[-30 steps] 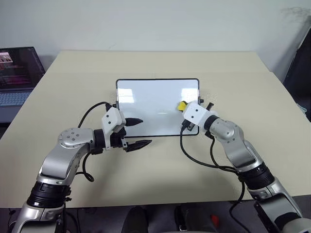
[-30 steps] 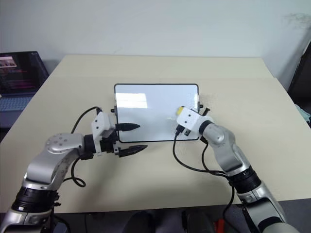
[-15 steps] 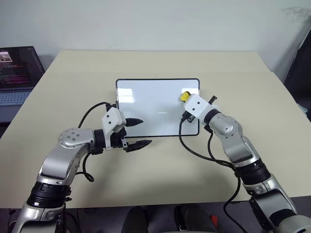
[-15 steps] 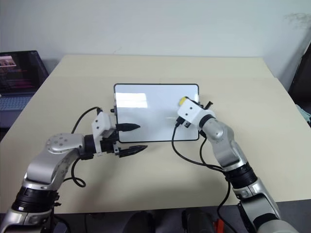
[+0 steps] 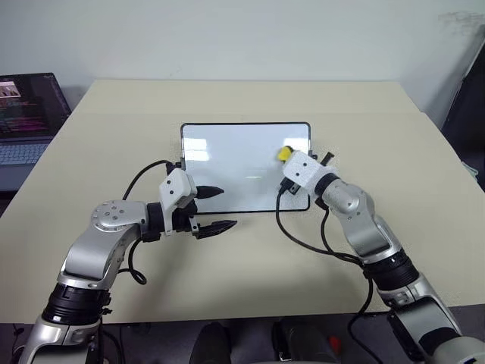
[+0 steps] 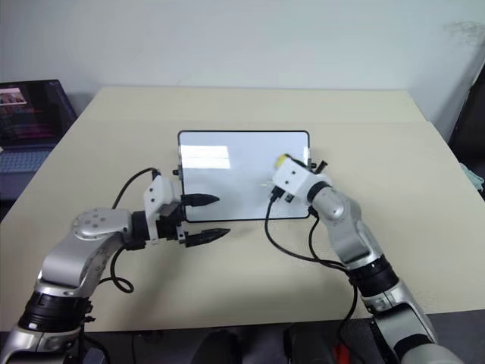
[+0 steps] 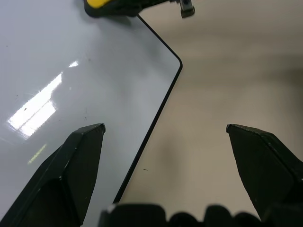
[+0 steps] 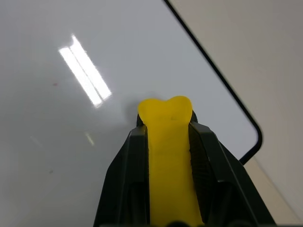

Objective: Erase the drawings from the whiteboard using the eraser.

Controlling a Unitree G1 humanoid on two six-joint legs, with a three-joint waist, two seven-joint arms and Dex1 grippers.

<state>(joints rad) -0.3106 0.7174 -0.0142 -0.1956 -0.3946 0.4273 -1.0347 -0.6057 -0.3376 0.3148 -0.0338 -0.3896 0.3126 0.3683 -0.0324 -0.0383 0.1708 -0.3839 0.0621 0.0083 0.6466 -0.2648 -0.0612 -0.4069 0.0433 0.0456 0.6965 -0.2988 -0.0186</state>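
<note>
The robot's right gripper should set the yellow eraser down on the tan table (image 5: pixel 349 202) next to the whiteboard's near corner, below that gripper's silver arm.
The whiteboard (image 5: pixel 235 163) sits tilted with its far edge raised in the middle of the tan table, glossy white in a thin black frame. My right gripper (image 5: pixel 288 158) is shut on the yellow eraser (image 5: pixel 283 154), which rests against the board near its far right corner. The right wrist view has the eraser (image 8: pixel 168 156) squeezed between both black fingers, its tip on the white surface. The drawings are out of view; the board looks white with glare and a tiny red speck (image 8: pixel 55 84). My left gripper (image 5: pixel 218 208) is open at the board's near edge, one finger over the board and the other over the table.
An open laptop (image 5: pixel 26 114) sits off the table's far left corner. The table (image 5: pixel 250 265) spreads wide and bare in front of the board and to its right. Black cables loop from both wrists over the tabletop.
My right gripper slid the eraser away from me along the board's right side, toward the far right corner. The left arm stayed still.
</note>
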